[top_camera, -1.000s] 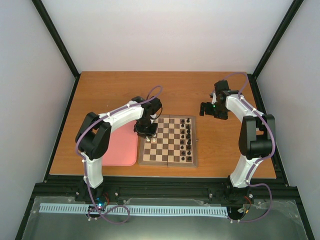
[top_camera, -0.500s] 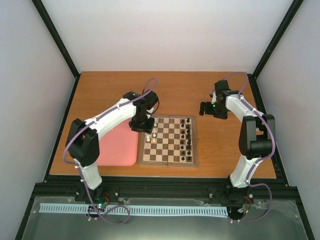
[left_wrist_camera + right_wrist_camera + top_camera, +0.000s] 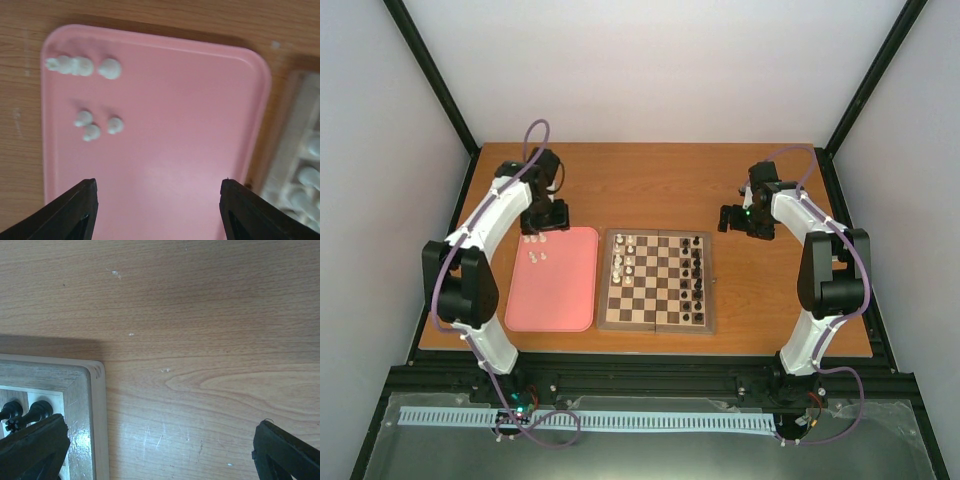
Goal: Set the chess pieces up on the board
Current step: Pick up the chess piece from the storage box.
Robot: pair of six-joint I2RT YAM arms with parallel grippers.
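Note:
The lone white pawn in the pink tray, beside the pawn pair and nearer the board, will be gripped by my left gripper on the body of the lone white pawn (image 3: pixel 543 256) (image 3: pixel 115 125).
The wooden board (image 3: pixel 655 327) lies mid-table. White chess pieces (image 3: pixel 621 256) stand in its left columns and black ones (image 3: pixel 697 270) in its right columns. More white chess pieces (image 3: pixel 91 131) lie loose at the far left of the pink tray (image 3: pixel 560 290), one group (image 3: pixel 70 65) near the tray's corner. My left gripper (image 3: pixel 542 222) hovers over the tray's far end. In its wrist view the left gripper (image 3: pixel 157 200) is open and empty over bare pink. My right gripper (image 3: pixel 735 220) is open beyond the board's far right corner (image 3: pixel 85 405), over bare wood.
The pink tray (image 3: pixel 200 125) sits directly left of the board, whose edge with white pieces (image 3: pixel 306 175) shows at the right of the left wrist view. Black pieces (image 3: pixel 30 412) stand by the board corner in the right wrist view. Black frame rails line the table edges.
My left arm has swung from the board's left columns out to the tray's far end, and its jaws have opened partway. The right arm has not moved.

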